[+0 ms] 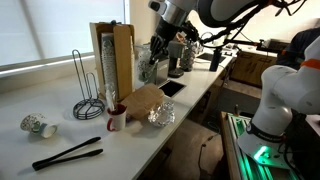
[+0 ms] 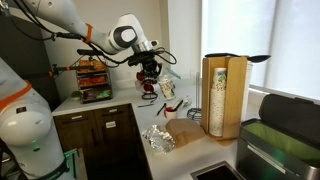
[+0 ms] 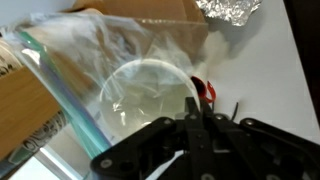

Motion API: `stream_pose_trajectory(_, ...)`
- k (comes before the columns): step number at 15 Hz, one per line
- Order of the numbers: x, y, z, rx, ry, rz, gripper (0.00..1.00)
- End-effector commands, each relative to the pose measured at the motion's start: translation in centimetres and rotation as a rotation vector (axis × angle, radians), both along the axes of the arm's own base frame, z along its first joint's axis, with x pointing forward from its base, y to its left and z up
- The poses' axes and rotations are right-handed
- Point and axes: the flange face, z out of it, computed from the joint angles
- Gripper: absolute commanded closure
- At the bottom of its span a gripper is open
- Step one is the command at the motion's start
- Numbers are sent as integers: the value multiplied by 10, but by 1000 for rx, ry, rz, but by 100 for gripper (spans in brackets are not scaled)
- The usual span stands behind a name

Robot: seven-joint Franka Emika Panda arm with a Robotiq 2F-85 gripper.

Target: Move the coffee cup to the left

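Next, my gripper lets go of the coffee cup on the bare counter [image 1: 63,174] just in front of the black tongs.
My gripper [image 1: 156,48] hangs above the counter, beyond the wooden cup dispenser [image 1: 112,62]; it also shows in an exterior view [image 2: 150,68]. In the wrist view its jaws [image 3: 193,108] are together on the near rim of a pale round cup, the coffee cup [image 3: 148,95], seen from above. Clear crinkled plastic [image 3: 70,45] lies around and behind the cup. In an exterior view the cup [image 1: 151,68] hangs under the gripper, off the counter, as a pale patterned shape. Its lower part is hard to make out.
On the counter [image 1: 200,95] are a brown paper bag [image 1: 145,100], crumpled foil [image 1: 162,115], a little red-and-white mug [image 1: 116,118], a wire rack [image 1: 88,95], black tongs [image 1: 67,153] and a dotted small cup lying on its side [image 1: 38,125]. Appliances stand at the far end [image 1: 185,55].
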Motion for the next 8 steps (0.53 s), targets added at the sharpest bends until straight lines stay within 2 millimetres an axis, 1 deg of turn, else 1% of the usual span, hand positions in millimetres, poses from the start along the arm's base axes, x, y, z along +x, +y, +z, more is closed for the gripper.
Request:
stream_pose_trajectory(1,4,29,4,57,-16,183,99)
stream_pose_trajectory(2,9,32,2,80,-2,217,99)
stream_pose_trajectory(3,0,27,4,46,-8,142,95)
stream_pose_trajectory(5,3,33,4,63,0,186,95)
stream_pose_trajectory(8,7,32,2,63,3,195,95)
